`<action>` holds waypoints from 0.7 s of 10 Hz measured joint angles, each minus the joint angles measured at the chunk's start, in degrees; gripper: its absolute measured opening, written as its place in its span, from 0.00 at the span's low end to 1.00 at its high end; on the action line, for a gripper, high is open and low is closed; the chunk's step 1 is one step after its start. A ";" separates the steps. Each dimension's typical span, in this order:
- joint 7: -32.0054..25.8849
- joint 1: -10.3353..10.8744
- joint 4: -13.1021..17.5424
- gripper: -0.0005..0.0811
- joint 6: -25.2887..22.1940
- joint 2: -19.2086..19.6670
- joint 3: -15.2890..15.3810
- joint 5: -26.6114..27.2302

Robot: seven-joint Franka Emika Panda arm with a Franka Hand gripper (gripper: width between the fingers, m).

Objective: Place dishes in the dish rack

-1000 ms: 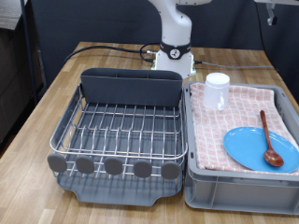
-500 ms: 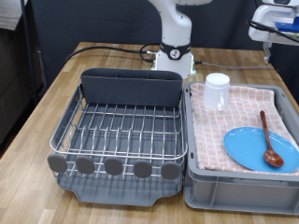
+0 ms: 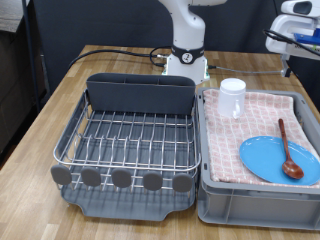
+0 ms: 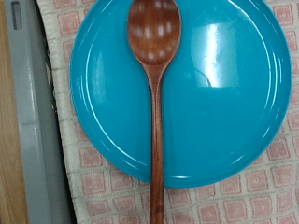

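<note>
My gripper needs to go down to the wooden spoon next and close on the spoon's handle (image 3: 286,149) (image 4: 157,133), over the plate, just behind the spoon's bowl.
The light-blue plate (image 3: 277,158) lies on the pink checkered cloth in the grey bin, at the exterior view's right. The reddish-brown wooden spoon (image 3: 287,150) lies on the plate with its bowl on the plate and its handle over the rim. The white cup (image 3: 232,97) stands upside down on the cloth behind them. The dish rack (image 3: 127,140) stands at the left with nothing in it. My gripper (image 3: 297,30) hangs high above the bin at the top right edge, only partly in frame. The wrist view looks straight down on the plate (image 4: 224,103) and spoon (image 4: 155,84); no fingers show there.
The grey bin (image 3: 255,205) touches the rack's right side. The pink checkered cloth (image 3: 262,110) lines it and shows in the wrist view (image 4: 271,196). The rack's tall dark trough (image 3: 140,95) runs along its far edge. The robot base (image 3: 185,60) stands behind on the wooden table (image 3: 60,100).
The hand has come into the exterior view at the top right, over the bin, and has moved lower. The plate, spoon and cup have not moved.
</note>
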 joint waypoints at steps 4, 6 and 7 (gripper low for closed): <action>5.55 0.31 -0.93 0.99 6.45 4.68 -0.22 -6.40; 8.21 0.33 -1.47 0.99 10.13 7.16 -1.04 -10.59; 9.75 0.36 -1.70 0.99 11.44 8.32 -1.57 -12.57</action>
